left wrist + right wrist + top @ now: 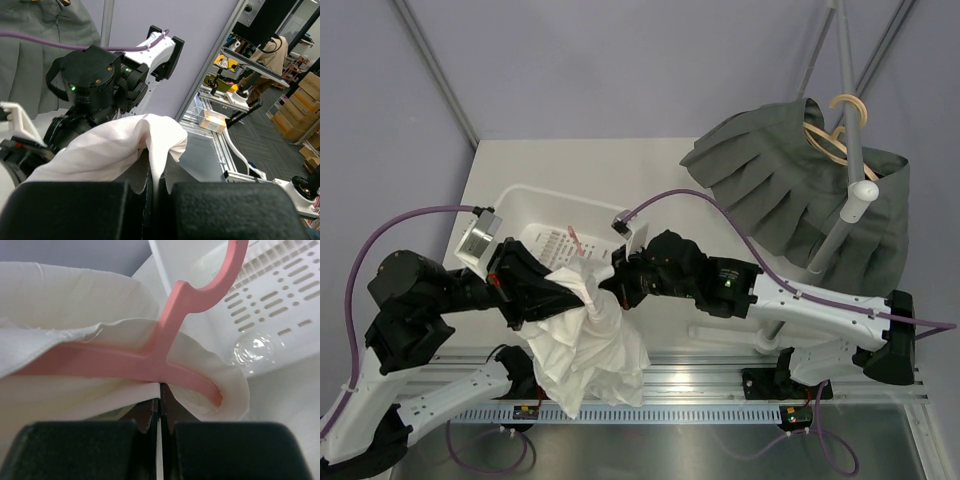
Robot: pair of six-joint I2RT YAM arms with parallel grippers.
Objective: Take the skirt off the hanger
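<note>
The end of the hanger's bar is inside the skirt's waist and my right gripper holds only cloth, so my right gripper needs to grab the hanger (167, 322) below its hook.
A white skirt (585, 345) hangs in a bunch between my two grippers at the near middle of the table. It is threaded on a pink hanger (100, 362), whose hook (578, 238) points toward the basket. My left gripper (588, 290) is shut on a fold of the skirt (125, 145), with cloth pinched between the jaws (156, 170). My right gripper (612, 285) is shut on the skirt's edge right under the hanger bar (160, 390). The fingertips touch the bar's lower edge. The two grippers are almost touching each other.
A white slotted basket (535, 205) stands just behind the grippers and shows in the right wrist view (280, 300). A grey pleated skirt (790, 190) on a wooden hanger (830, 140) hangs from a rack pole (845, 90) at the back right.
</note>
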